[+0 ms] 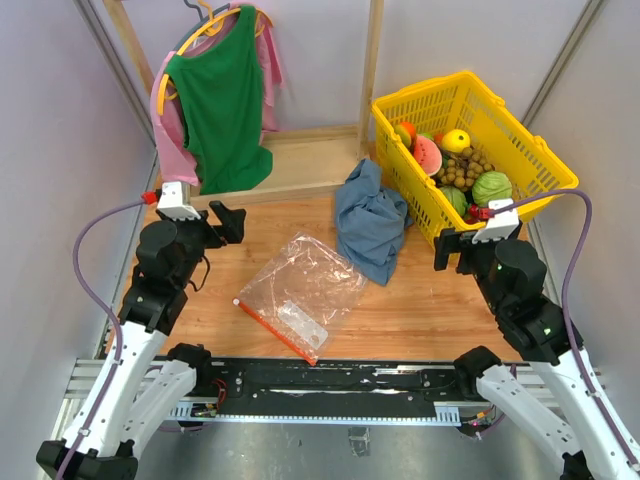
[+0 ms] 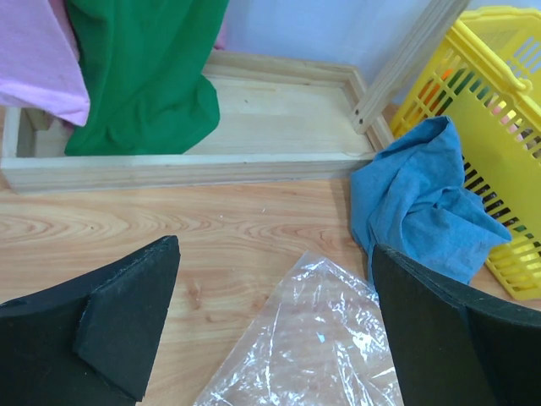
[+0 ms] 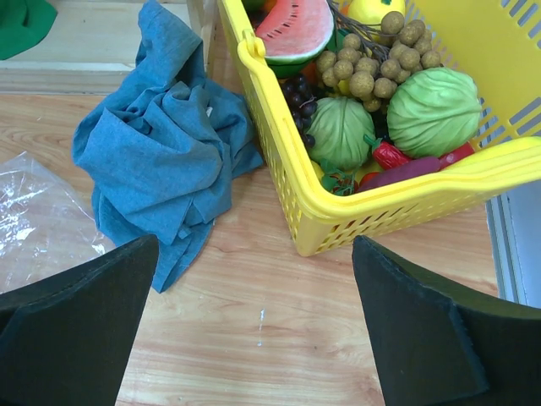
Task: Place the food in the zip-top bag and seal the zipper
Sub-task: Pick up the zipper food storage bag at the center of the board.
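Note:
The robot's left gripper will close on the side edge (image 1: 264,272) (image 2: 226,364) of the clear zip-top bag nearest that gripper, halfway between the bag's zipper and far corner.
The clear zip-top bag (image 1: 300,285) lies flat and empty on the wooden table, its red-orange zipper (image 1: 275,330) along the near edge. A corner of the bag shows in the left wrist view (image 2: 313,347) and the right wrist view (image 3: 34,220). The food sits in the yellow basket (image 1: 545,160): pale-green cabbages (image 3: 435,110), a watermelon slice (image 3: 292,30), a red chili (image 3: 390,155), a purple piece (image 3: 406,172). My left gripper (image 1: 228,222) is open and empty, left of the bag. My right gripper (image 1: 447,250) is open and empty, just before the basket.
A crumpled blue-grey cloth (image 1: 370,220) lies between the bag and the basket. A wooden rack base (image 1: 300,160) stands at the back, with green (image 1: 222,100) and pink garments hanging above it. Grey walls close in both sides.

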You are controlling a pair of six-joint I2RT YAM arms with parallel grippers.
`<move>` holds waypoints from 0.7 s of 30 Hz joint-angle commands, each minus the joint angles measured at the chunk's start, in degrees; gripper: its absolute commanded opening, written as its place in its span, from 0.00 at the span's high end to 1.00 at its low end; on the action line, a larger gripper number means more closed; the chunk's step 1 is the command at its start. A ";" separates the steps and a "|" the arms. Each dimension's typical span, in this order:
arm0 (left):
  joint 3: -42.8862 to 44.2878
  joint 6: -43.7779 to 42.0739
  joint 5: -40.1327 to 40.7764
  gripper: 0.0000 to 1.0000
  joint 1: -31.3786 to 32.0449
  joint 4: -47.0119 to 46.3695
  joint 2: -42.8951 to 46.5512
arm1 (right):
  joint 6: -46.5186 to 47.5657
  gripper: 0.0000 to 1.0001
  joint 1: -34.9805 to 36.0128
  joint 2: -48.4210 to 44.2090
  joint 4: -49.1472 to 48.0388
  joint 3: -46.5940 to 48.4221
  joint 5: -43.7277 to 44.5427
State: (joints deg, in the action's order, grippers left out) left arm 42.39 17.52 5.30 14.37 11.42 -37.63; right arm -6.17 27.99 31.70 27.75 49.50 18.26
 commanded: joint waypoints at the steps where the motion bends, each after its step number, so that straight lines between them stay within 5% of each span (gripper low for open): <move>1: 0.68 -1.37 -3.48 0.01 -0.22 -2.62 -1.20 | 0.25 0.02 0.73 0.46 -2.22 -0.24 0.51; 21: 7.22 -5.76 -15.86 0.01 -0.24 6.67 -25.44 | 1.42 0.02 0.75 -4.18 -7.23 -5.36 -6.86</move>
State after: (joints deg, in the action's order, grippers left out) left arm 46.00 15.16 -7.77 14.37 13.76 -57.19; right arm -5.56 27.99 28.29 23.55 45.91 14.11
